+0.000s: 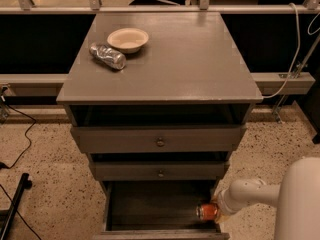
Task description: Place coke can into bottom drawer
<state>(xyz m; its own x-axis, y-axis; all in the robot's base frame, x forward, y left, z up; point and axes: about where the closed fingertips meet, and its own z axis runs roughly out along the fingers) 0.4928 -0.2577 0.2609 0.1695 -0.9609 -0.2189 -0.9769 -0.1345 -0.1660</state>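
Note:
I should release the coke can on the bottom drawer's dark bottom, near the drawer's side (186,207) beside my arm.
The coke can (207,211), red with a silver end, lies on its side at the right edge of the bottom drawer (160,204), which is pulled open with a dark inside. My gripper (219,210) is at the end of the white arm that comes in from the lower right. It is shut on the can and holds it just inside the drawer's right wall.
A grey-brown cabinet top (165,54) carries a cream bowl (128,38) and a dented silver can (107,56) at the back left. Two knobbed drawers (160,141) sit above the open one. Black cables (20,134) lie on the speckled floor at the left.

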